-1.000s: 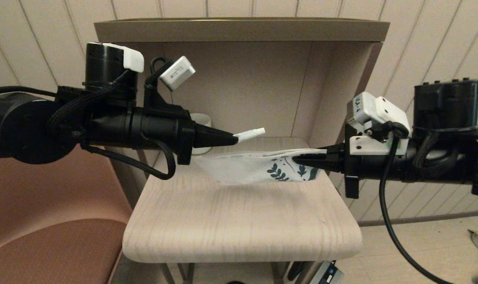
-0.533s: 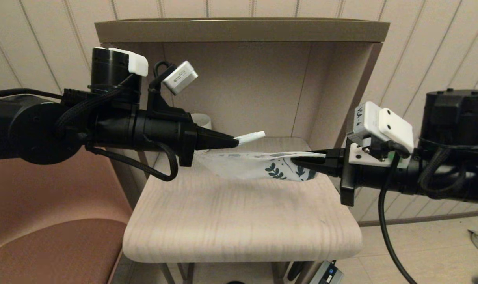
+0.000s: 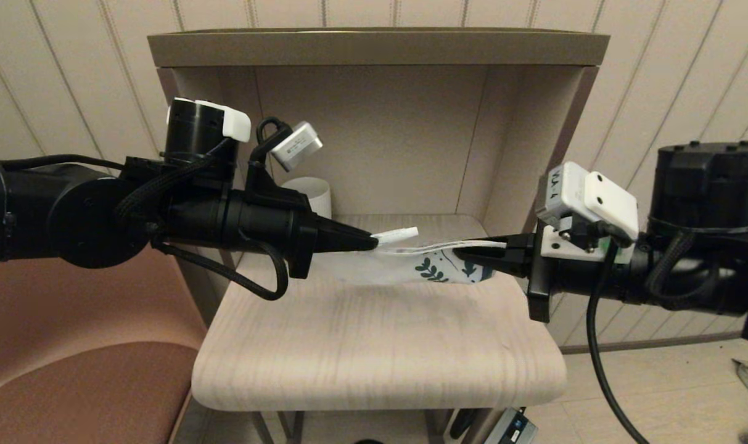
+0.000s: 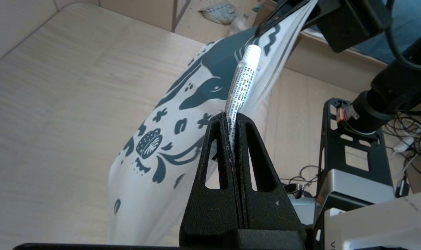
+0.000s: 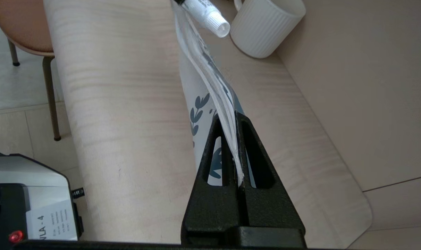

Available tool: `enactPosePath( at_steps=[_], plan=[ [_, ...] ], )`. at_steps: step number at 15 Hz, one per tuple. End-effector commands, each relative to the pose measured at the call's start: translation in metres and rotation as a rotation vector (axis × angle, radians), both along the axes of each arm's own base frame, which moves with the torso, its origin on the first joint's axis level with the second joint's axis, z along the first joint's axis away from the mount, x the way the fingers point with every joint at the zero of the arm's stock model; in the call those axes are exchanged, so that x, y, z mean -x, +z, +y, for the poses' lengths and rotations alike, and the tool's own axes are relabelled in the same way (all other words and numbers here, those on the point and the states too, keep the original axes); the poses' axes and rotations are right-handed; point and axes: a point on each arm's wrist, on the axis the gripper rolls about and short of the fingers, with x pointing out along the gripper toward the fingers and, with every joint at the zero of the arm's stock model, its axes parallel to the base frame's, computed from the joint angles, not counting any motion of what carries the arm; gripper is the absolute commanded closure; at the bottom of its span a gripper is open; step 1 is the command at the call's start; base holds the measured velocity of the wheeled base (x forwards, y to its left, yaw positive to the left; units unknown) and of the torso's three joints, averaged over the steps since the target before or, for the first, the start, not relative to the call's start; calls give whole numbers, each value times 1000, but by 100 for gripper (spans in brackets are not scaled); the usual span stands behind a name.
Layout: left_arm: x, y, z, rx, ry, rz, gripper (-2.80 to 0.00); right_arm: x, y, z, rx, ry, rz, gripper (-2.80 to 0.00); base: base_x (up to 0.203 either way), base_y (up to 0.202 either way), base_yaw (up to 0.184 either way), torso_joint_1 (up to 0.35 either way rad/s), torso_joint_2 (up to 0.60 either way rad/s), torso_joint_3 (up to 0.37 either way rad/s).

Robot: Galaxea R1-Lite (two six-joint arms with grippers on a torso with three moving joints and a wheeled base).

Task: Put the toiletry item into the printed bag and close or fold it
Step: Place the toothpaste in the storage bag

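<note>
Next, I let go of the toiletry item, now just above the bag's raised edge, with my left gripper inside the printed bag (image 3: pixel 424 263) (image 4: pixel 196 118) that hangs from my right gripper above the table.
The printed bag (image 3: pixel 410 266), white with dark teal leaves, hangs stretched over the wooden table (image 3: pixel 380 345). My right gripper (image 3: pixel 461 250) is shut on the bag's leaf-printed upper edge (image 5: pixel 227 104) and holds it up. My left gripper (image 3: pixel 374 240) is shut on the toiletry item (image 3: pixel 398 234), a slim white tube with small print and a round cap (image 4: pixel 243 74). The tube points toward the right gripper and lies just above the bag's raised edge (image 4: pixel 283 41). Its capped tip (image 5: pixel 210 17) shows beside the bag's top edge in the right wrist view.
A white ribbed mug (image 3: pixel 309 194) stands at the back left of the table (image 5: pixel 266 27), inside a three-sided wooden alcove (image 3: pixel 380 46). A brown chair seat (image 3: pixel 84 388) sits left of the table. Cables and equipment lie on the floor (image 4: pixel 397 139).
My left arm has moved right and down, bringing the tube lower, close above the bag's raised edge. The right gripper has shifted a little left, still holding the bag.
</note>
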Motion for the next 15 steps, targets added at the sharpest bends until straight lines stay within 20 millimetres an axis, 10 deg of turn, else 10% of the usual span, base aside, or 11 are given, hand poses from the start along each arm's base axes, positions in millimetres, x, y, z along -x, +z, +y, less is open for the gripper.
enactPosePath(
  at_steps=[1,15],
  plan=[
    [1,2,1,5,-4,-6,0,-4,-3,2,5,3,9,0,0,0,0,0,0,0],
    [6,-9,-1,-6,-39,32,0,-7,1,4,-6,4,4,0,0,0,0,0,0,0]
  ],
)
